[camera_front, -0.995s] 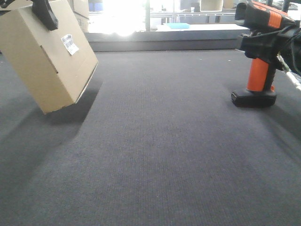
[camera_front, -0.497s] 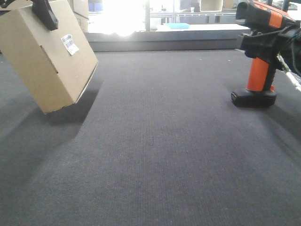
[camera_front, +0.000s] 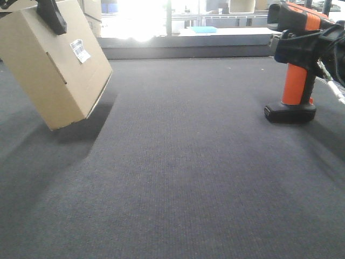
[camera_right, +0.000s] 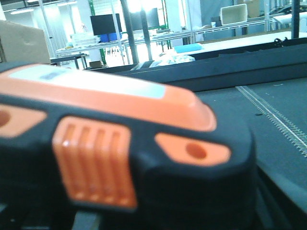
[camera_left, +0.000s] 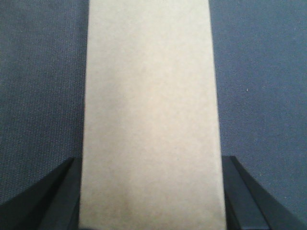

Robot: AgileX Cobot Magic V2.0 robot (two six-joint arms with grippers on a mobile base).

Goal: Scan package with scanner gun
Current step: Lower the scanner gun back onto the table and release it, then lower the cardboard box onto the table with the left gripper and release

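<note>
The brown package will leave my left gripper upright on the dark grey mat (camera_front: 13, 117), before the cardboard boxes.
A brown cardboard package (camera_front: 54, 75) with a white barcode label (camera_front: 80, 50) hangs tilted at the far left, its low corner near the dark grey mat (camera_front: 178, 162). My left gripper (camera_front: 51, 16) is shut on its top edge. In the left wrist view the package (camera_left: 149, 110) fills the gap between both black fingers (camera_left: 53, 201). The orange and black scanner gun (camera_front: 295, 81) stands upright at the far right, base down at the mat. My right gripper (camera_front: 303, 47) is shut on its head, which fills the right wrist view (camera_right: 120, 143).
A raised grey ledge (camera_front: 188, 47) runs along the back of the mat, with a blue flat item (camera_front: 205, 29) behind it. More cardboard boxes (camera_front: 92, 11) stand at the back left. Shelving and bright windows lie beyond.
The scanner gun and my right gripper have shifted slightly left and turned a little. The package and left gripper have not moved.
</note>
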